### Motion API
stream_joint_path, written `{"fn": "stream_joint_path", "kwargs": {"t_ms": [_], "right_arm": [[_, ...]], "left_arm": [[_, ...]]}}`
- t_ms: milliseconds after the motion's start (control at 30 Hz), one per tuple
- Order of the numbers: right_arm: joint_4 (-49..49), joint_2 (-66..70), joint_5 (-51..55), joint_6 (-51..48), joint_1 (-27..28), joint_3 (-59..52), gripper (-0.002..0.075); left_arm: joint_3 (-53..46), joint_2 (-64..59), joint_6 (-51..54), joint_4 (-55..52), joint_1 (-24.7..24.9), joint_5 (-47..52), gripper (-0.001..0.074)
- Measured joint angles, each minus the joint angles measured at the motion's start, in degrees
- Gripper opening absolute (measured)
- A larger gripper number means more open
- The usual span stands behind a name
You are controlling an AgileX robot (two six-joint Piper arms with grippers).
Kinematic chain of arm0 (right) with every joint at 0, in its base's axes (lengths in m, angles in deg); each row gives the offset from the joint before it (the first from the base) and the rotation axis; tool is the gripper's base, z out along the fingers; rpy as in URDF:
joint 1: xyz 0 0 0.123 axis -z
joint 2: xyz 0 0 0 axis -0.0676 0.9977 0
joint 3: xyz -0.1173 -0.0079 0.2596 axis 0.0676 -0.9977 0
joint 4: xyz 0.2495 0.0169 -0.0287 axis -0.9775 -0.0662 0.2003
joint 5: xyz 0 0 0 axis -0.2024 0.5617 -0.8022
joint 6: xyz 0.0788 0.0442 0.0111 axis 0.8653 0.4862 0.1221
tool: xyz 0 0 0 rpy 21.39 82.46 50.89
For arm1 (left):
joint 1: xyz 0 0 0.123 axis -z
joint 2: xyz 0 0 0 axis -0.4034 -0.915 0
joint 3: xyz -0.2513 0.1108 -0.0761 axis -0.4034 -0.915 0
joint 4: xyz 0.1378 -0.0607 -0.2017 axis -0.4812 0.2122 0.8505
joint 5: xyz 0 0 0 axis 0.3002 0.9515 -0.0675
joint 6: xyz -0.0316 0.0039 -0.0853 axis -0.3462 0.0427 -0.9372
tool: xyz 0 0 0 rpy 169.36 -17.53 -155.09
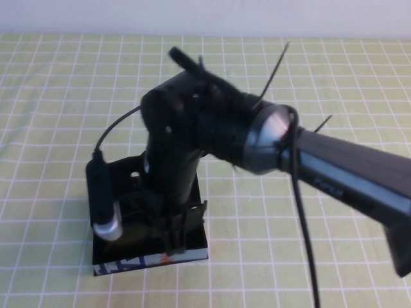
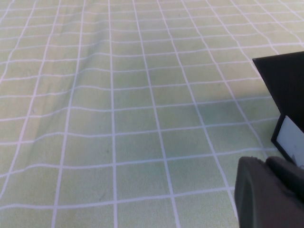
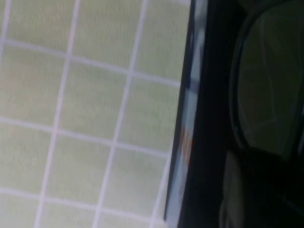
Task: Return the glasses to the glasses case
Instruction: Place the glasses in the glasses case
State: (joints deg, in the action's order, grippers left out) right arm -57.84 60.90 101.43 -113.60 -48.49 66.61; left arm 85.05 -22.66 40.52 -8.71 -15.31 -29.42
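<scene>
The robot's right gripper will release the glasses inside the black case [image 1: 155, 237] [image 3: 242, 114], just behind the case's blue-white side with the orange mark.
The glasses case [image 1: 151, 262] is a black open box on the checked cloth, its blue-white side with an orange mark facing me. My right gripper [image 1: 176, 234] points straight down into it, and the arm hides most of the inside. In the right wrist view a dark lens of the glasses [image 3: 266, 90], still held by the gripper, hangs over the open case, next to its patterned wall [image 3: 187, 133]. The gripper holds the glasses. My left gripper [image 2: 273, 190] shows only in its own wrist view, shut and low over bare cloth, holding nothing.
A yellow-green cloth with a white grid [image 1: 58, 128] covers the table. The right arm [image 1: 347, 170] crosses from the right, a black cable [image 1: 305, 244] hanging from it. A black box-like thing with a pale side [image 2: 287, 95] stands close to the left gripper.
</scene>
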Motion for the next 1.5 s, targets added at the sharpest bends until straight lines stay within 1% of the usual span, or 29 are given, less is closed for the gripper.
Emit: {"fn": "stream_joint_path", "kwargs": {"t_ms": [133,267,533,1200,1267,1300,1433,1500], "right_arm": [[0.34,2.94,0.00,1.18,-1.74,3.40,0.0069],[0.96,5.04,0.09,2.18,-1.99,4.90,0.0069],[2.43,7.54,0.09,4.17,-1.99,4.96,0.0069],[1.76,9.69,0.09,4.50,-1.26,4.96,0.0071],[1.36,9.80,0.09,4.50,-1.26,4.96,0.0095],[1.22,9.80,0.09,4.50,-1.26,4.96,0.0120],[1.49,9.80,0.09,4.50,-1.16,4.96,0.0262],[1.88,9.70,0.09,4.65,-1.16,4.96,0.0319]], "left_arm": [[0.00,0.00,0.00,0.00,0.00,0.00,-0.0002],[0.00,0.00,0.00,0.00,0.00,0.00,-0.0002],[0.00,0.00,0.00,0.00,0.00,0.00,-0.0002],[0.00,0.00,0.00,0.00,0.00,0.00,-0.0002],[0.00,0.00,0.00,0.00,0.00,0.00,-0.0002],[0.00,0.00,0.00,0.00,0.00,0.00,-0.0002],[0.00,0.00,0.00,0.00,0.00,0.00,-0.0002],[0.00,0.00,0.00,0.00,0.00,0.00,-0.0002]]}}
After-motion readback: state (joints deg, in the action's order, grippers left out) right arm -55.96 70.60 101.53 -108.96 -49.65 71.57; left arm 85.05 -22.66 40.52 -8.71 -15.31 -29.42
